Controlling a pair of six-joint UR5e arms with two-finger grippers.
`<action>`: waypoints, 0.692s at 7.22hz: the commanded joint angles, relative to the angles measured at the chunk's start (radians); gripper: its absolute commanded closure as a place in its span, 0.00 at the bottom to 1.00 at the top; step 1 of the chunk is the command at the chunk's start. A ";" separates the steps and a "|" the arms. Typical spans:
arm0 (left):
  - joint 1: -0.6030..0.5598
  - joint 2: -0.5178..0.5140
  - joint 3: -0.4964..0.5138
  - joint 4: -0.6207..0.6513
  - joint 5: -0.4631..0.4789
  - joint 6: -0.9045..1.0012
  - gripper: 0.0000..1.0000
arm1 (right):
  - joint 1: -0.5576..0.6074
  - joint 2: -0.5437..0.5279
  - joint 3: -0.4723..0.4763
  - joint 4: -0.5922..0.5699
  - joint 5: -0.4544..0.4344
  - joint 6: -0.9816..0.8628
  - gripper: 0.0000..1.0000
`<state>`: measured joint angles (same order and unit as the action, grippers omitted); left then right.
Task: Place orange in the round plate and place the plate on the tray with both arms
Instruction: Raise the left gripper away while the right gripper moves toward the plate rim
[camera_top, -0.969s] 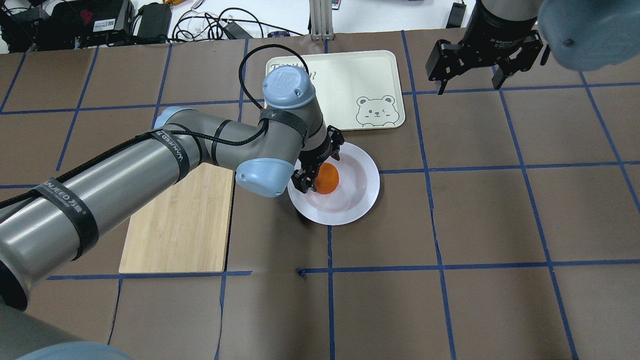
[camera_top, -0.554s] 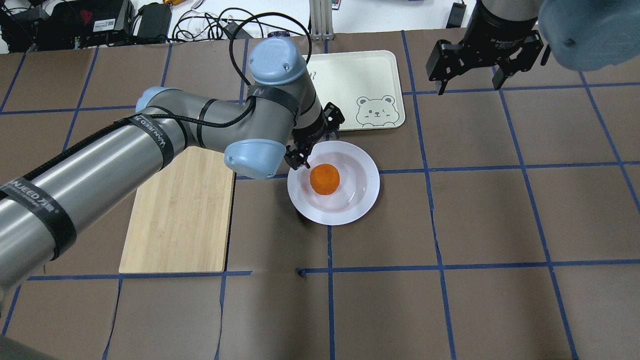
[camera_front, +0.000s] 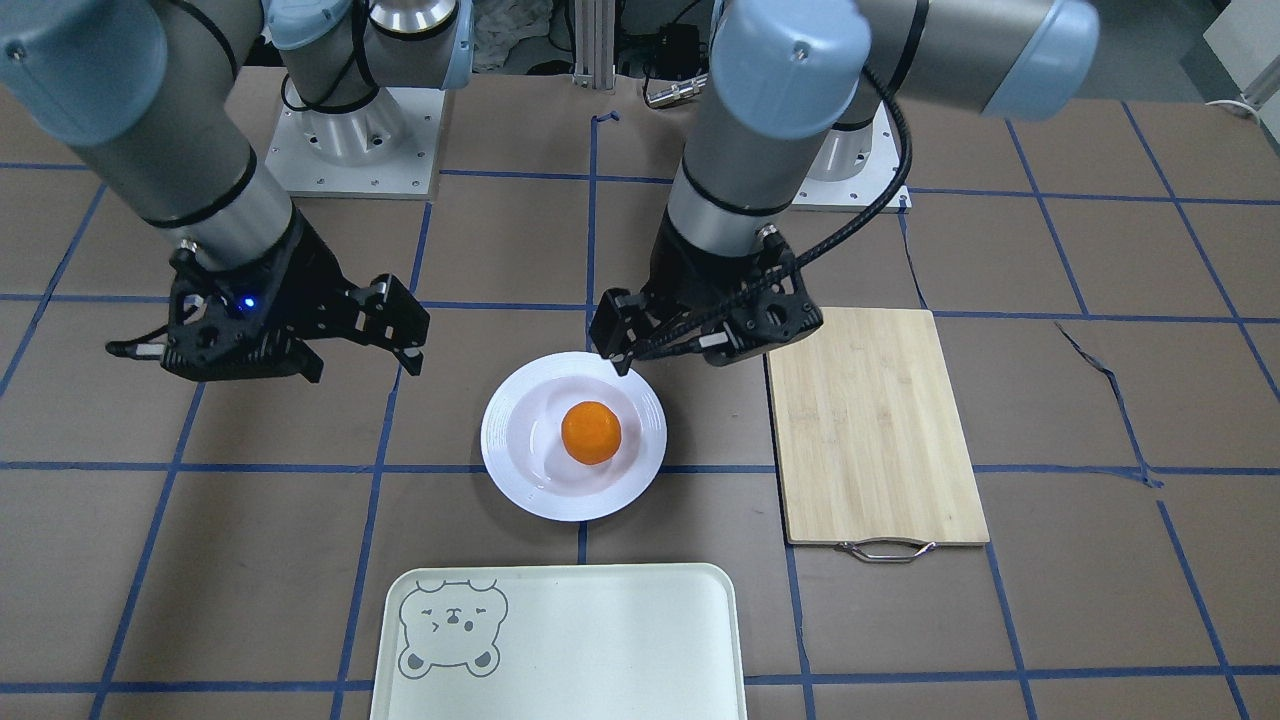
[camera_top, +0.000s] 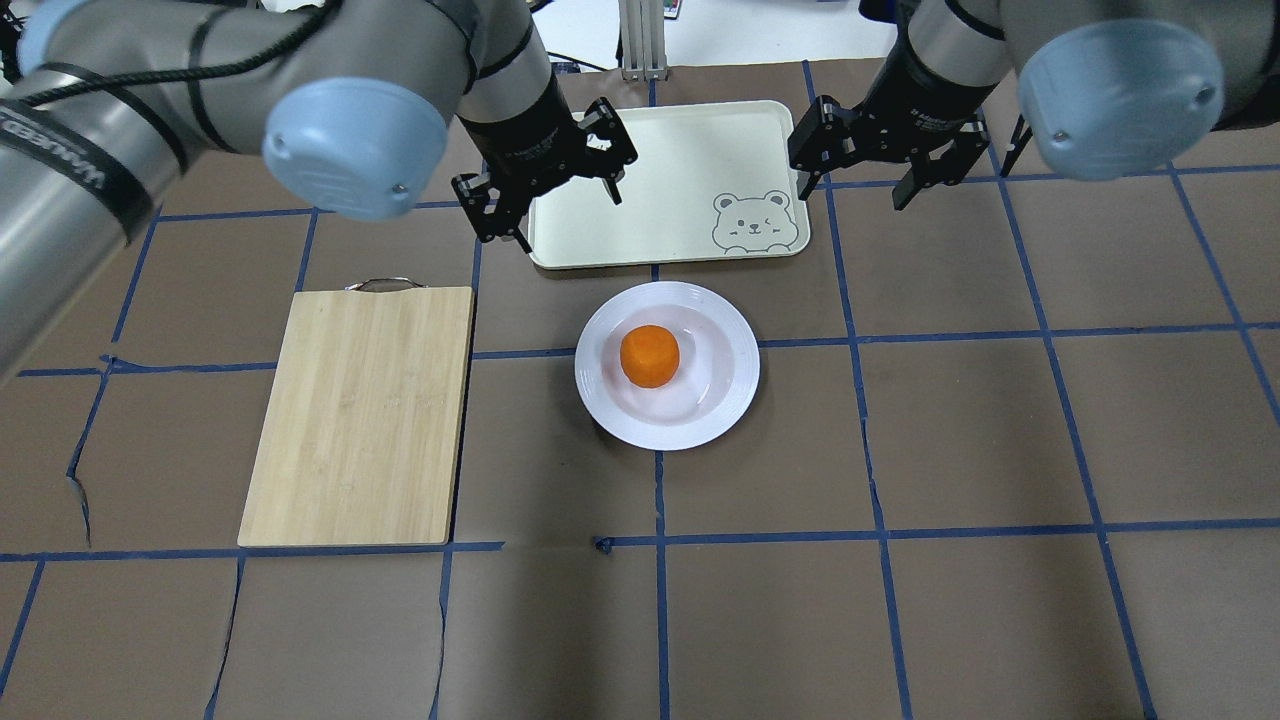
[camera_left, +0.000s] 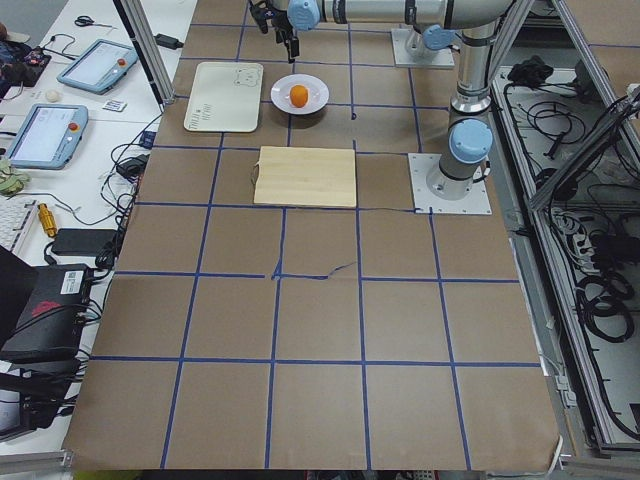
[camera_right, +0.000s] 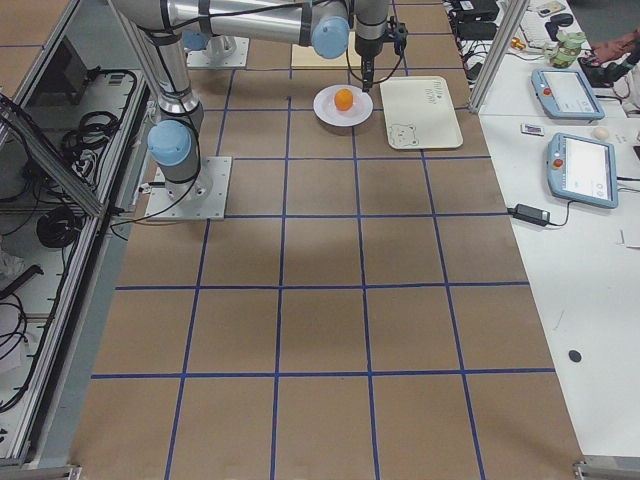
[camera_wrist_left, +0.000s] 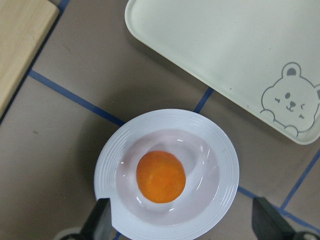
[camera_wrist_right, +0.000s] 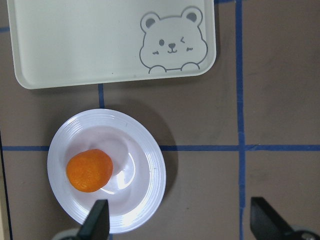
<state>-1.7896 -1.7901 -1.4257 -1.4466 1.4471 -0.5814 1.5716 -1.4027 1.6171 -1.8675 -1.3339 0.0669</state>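
Next, my right gripper grips the round plate's rim (camera_front: 491, 415) (camera_wrist_right: 161, 187) on the side that faces away from the cutting board, so that I can carry the plate to the tray.
The orange (camera_top: 650, 356) (camera_front: 590, 432) lies loose in the sunken centre of the round plate (camera_top: 600, 400) (camera_front: 510, 470), which rests on the table just short of the tray (camera_top: 680, 170) (camera_front: 600, 640). My left gripper (camera_top: 550, 200) (camera_front: 690, 340) hangs open and high, over the tray's left edge in the overhead view, holding nothing. My right gripper (camera_top: 860, 165) (camera_front: 265, 348) is open too, raised beside the tray's right edge. Both wrist views look down on the orange (camera_wrist_left: 161, 176) (camera_wrist_right: 90, 170), with spread fingertips (camera_wrist_left: 100, 220) (camera_wrist_right: 95, 220) at the bottom.
A bamboo cutting board (camera_top: 360, 410) (camera_front: 875, 430) with a metal handle lies left of the plate in the overhead view. Cables and boxes (camera_top: 400, 50) line the far edge. The arm bases (camera_front: 350, 140) stand on the robot's side of the table.
My left gripper has come off the orange and risen, moving away toward the tray's left edge. The right gripper has shifted left to the tray's right edge. Orange and plate have not moved.
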 joint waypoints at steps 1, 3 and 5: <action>0.105 0.090 0.059 -0.182 0.012 0.414 0.00 | 0.001 0.045 0.186 -0.302 0.167 0.127 0.00; 0.154 0.155 0.054 -0.236 0.185 0.812 0.00 | 0.001 0.103 0.347 -0.564 0.186 0.177 0.00; 0.156 0.181 0.050 -0.221 0.193 0.871 0.00 | 0.001 0.145 0.440 -0.709 0.213 0.185 0.00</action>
<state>-1.6377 -1.6238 -1.3738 -1.6725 1.6223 0.2372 1.5724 -1.2798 1.9983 -2.4920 -1.1341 0.2436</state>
